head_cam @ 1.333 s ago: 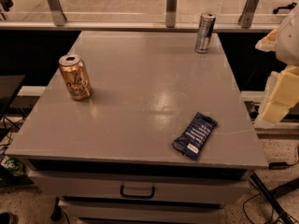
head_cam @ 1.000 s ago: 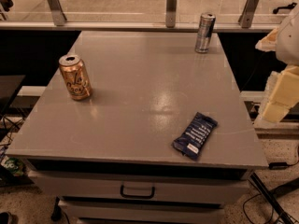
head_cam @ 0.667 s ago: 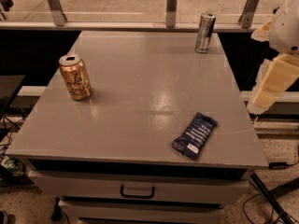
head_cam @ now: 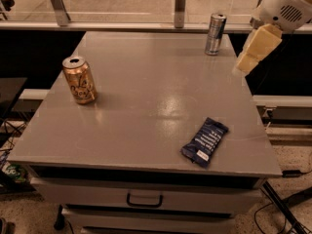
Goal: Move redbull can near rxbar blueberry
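The robot's gripper will next move to the upper part of the redbull can [head_cam: 216, 23] and close there, leaving the lower part of the can free below the fingers.
The redbull can [head_cam: 215, 34], slim, silver and blue, stands upright at the far right corner of the grey table [head_cam: 146, 106]. The rxbar blueberry [head_cam: 205, 141], a dark blue wrapper with white lettering, lies flat near the front right edge. My gripper [head_cam: 248, 60], cream-coloured on a white arm, hangs in the air beyond the table's right edge. It is to the right of the redbull can and a little nearer the front, apart from it and holding nothing I can see.
A shorter gold can [head_cam: 79, 80] stands upright at the table's left side. A drawer with a handle [head_cam: 144, 199] is under the tabletop. A railing with metal posts [head_cam: 180, 4] runs behind the table. Cables [head_cam: 287, 204] lie on the floor at right.
My arm and gripper have swung left, from beside the table's right edge toward the far right corner near the redbull can. The cans and bar have not moved.
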Motion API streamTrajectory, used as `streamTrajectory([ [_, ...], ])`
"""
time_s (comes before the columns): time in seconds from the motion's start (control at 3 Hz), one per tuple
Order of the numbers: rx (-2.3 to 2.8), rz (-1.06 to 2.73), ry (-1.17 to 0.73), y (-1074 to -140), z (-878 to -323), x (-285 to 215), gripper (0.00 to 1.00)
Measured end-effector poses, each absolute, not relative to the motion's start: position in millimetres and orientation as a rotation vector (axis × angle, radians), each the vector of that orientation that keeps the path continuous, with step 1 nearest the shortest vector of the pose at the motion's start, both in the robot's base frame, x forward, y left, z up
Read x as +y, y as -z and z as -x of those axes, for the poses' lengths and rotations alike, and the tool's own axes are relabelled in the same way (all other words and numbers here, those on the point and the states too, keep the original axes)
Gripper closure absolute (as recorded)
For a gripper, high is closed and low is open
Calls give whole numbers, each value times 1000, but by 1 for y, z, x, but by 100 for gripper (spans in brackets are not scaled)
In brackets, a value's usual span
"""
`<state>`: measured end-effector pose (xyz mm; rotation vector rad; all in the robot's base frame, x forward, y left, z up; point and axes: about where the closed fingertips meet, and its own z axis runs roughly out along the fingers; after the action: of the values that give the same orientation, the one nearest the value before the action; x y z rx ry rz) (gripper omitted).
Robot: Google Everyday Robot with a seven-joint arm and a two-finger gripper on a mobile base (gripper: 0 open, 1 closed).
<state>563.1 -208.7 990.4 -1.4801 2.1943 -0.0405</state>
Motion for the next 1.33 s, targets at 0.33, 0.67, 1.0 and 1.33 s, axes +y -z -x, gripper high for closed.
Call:
streamTrajectory([
  [0.33, 2208, 1345, 17, -989, -616, -216, 0],
  [0.67, 2215, 1183, 19, -979, -678, -227, 0],
  [1.0, 2215, 1110, 28, -972, -710, -231, 0],
  [1.33, 2224, 1014, 42, -963, -744, -237, 0],
])
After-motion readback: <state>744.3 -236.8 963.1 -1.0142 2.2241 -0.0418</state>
